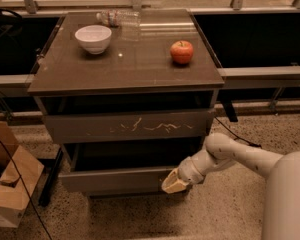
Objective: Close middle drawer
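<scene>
Next, the gripper releases the middle drawer, which now stands out a short way, inside the cabinet (128, 168), below the drawer front with pale scratches.
The middle drawer (115, 180) has a plain grey-brown front and stands out a short way from the cabinet, below the drawer front with pale scratch marks (135, 126). A narrow strip of its dark inside (130, 160) shows. My gripper (174, 183), tan at the tip, is at the right end of the drawer's front and touches it. The pale arm (230, 156) reaches in from the lower right.
On the cabinet top (135, 66) stand a white bowl (93, 38), a red apple (182, 52) and a lying clear bottle (117, 18). A cardboard box (10, 189) and cables (15, 174) are on the floor at the left. A cable (240, 139) runs behind the arm.
</scene>
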Tool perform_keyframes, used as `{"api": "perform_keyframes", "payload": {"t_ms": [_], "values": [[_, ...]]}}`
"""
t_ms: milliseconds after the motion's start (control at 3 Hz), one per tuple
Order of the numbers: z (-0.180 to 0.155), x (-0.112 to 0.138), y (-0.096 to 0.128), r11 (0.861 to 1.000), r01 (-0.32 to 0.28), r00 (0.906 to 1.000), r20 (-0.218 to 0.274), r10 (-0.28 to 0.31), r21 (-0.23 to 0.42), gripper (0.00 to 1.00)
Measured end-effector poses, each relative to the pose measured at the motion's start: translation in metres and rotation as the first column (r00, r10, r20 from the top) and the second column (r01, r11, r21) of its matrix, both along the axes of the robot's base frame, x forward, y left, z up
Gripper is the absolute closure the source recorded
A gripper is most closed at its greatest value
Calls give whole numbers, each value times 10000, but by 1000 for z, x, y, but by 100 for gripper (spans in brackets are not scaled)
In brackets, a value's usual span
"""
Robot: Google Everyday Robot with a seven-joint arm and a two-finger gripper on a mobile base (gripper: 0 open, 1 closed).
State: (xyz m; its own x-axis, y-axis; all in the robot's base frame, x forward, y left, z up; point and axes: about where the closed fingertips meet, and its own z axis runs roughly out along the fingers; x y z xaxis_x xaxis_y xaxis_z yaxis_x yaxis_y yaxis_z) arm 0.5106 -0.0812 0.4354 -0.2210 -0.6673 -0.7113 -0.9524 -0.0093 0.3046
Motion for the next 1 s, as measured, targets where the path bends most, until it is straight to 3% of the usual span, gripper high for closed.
{"api": "perform_keyframes", "payload": {"t_ms": [667,1000], "values": [[-3,3,3,9998,84,10000,53,-83,-180,100],[-7,58,-4,9934,736,9896,1296,-618,-884,100]]}}
